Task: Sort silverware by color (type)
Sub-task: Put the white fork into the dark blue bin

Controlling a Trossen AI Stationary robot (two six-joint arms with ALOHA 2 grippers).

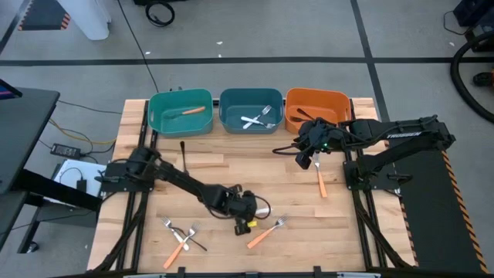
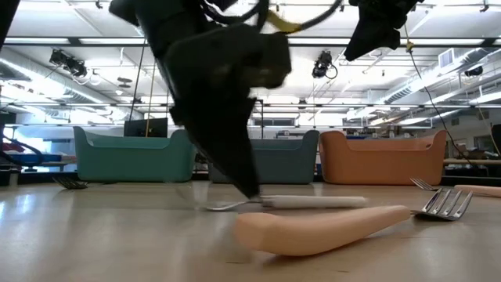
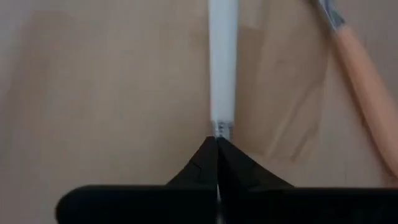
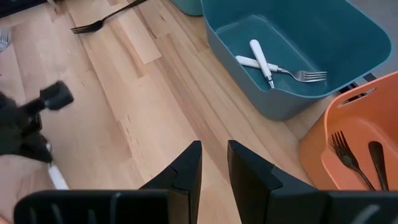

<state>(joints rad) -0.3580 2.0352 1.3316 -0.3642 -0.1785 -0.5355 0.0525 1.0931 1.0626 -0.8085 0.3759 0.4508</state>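
Note:
My left gripper needs to open its fingers, which are shut at the thin metal neck of the white-handled fork, and take the fork by its white handle (image 3: 222, 74).
My left gripper (image 1: 247, 210) is low over the table's near middle, shut on a white-handled, silver-headed fork (image 2: 313, 202) that lies level at table height. My right gripper (image 4: 214, 163) is open and holds nothing. It hovers in front of the orange bin (image 1: 316, 108), above an orange-handled fork (image 1: 320, 179) lying flat. The green bin (image 1: 180, 110) holds one orange-handled fork. Two white-handled forks lie in the blue bin (image 1: 251, 110), and black forks lie in the orange bin. Another orange-handled fork (image 1: 266, 232) lies flat beside my left gripper. My left gripper pinches the white-handled fork between its two fingertips (image 3: 202, 163) at the handle's end (image 3: 219, 129), where the silver metal begins. The fingers come down from above, and the handle (image 3: 222, 62) runs straight out ahead of them. Whether the fork is lifted off the wood cannot be told.
A black fork (image 1: 184, 150) lies alone on the table's left half, in front of the green bin. A small cluster of orange-handled, silver and black forks (image 1: 181, 235) lies near the near-left edge. The three bins stand in a row along the far edge.

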